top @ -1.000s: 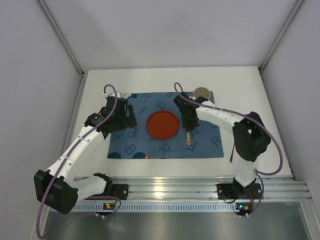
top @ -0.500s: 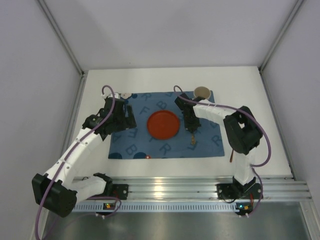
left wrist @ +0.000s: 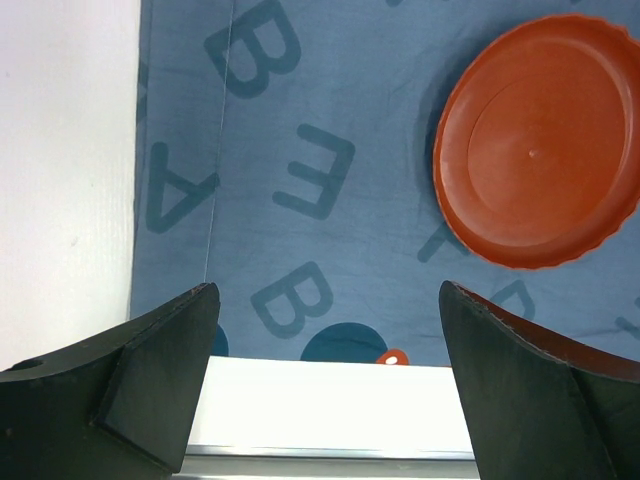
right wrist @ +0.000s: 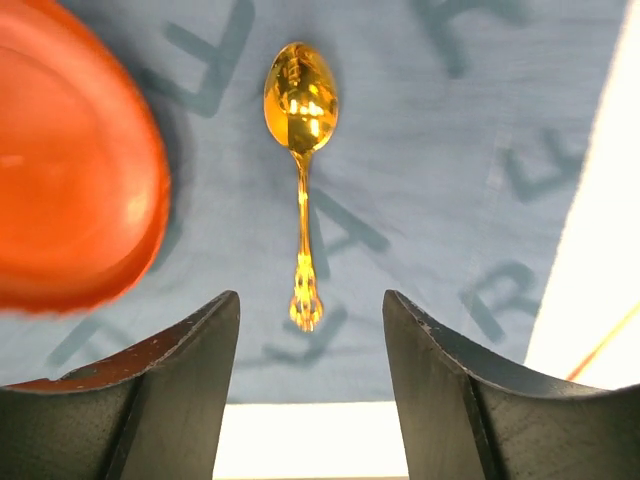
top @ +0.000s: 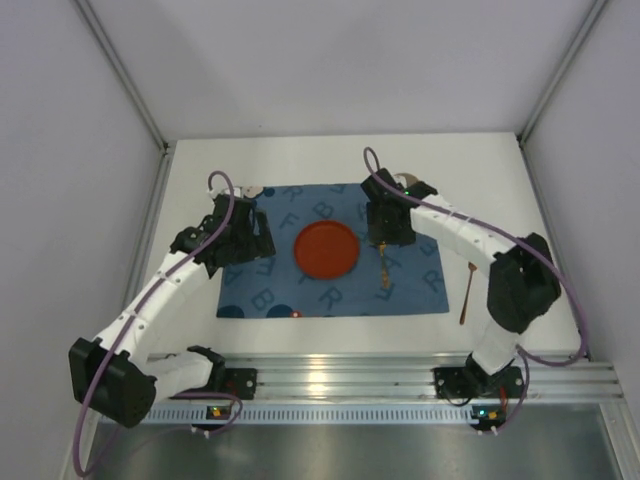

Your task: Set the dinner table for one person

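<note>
My right gripper is set to close next on the neck (top: 471, 274) of the brown fork, below its prongs, on the bare table beside the placemat.
A gold spoon (right wrist: 301, 170) lies flat on the blue letter-printed placemat (right wrist: 430, 130), just right of the red plate (right wrist: 70, 160). My right gripper (right wrist: 312, 320) hangs open above the spoon's handle end with nothing between its fingers. From above, the spoon (top: 385, 270) lies between the plate (top: 326, 250) and the mat's right edge, just in front of the right gripper (top: 384, 238). My left gripper (top: 248, 240) is open and empty over the mat's left part (left wrist: 300, 170), the plate (left wrist: 535, 140) to its right. The white dinner table (top: 480, 180) carries it all.
A thin brown stick-like utensil (top: 466, 293) lies on the bare table right of the mat. A cup (top: 408, 181) at the mat's far right corner is mostly hidden by the right arm. A small round thing (top: 250, 190) sits at the mat's far left corner. Grey walls enclose three sides.
My right gripper has opened and let go of the spoon, which now lies on the mat. The right arm has drawn back toward the far side. The left arm has hardly moved.
</note>
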